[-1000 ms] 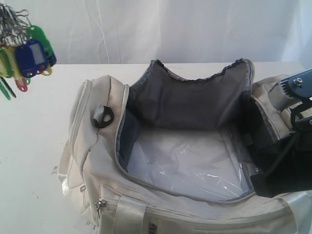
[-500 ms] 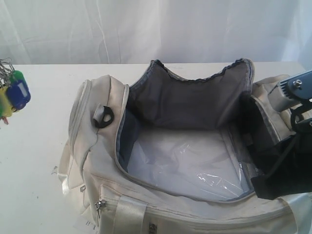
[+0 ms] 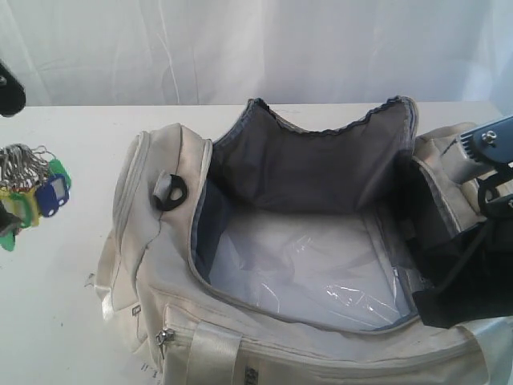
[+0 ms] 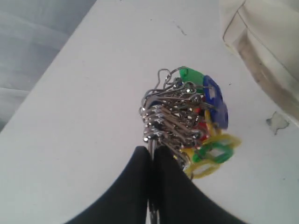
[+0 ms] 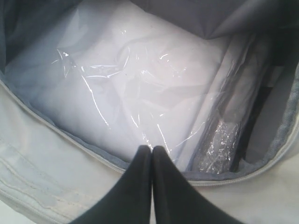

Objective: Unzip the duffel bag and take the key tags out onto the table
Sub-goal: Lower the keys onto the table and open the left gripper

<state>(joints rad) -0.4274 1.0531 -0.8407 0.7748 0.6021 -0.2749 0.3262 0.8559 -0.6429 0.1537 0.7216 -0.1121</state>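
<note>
My left gripper is going to set the key tags down on the white table [image 3: 70, 278] beside the bag's black D-ring end and let go of them there.
The cream duffel bag [image 3: 160, 265] lies unzipped, its mouth gaping on grey lining [image 3: 313, 172] and a plastic-wrapped white pad [image 5: 131, 88]. The key tags [image 3: 36, 188] are outside the bag, at the far left, above the white table [image 3: 56, 305]. In the left wrist view my left gripper [image 4: 152, 150] is shut on a metal ring of the key tags [image 4: 191, 121]. My right gripper [image 5: 152, 149] is shut on nothing, over the bag's near zipper edge [image 5: 70, 135]. Its arm [image 3: 481, 160] sits at the bag's right end.
A black D-ring [image 3: 170, 191] stands on the bag's left end. A white curtain [image 3: 240, 48] backs the table. A corner of the bag [image 4: 266, 51] lies close to the tags in the left wrist view.
The key tags have come down from high at the left but still hang above the table, and shifted slightly right in the last half second. The bag and right arm have stayed still.
</note>
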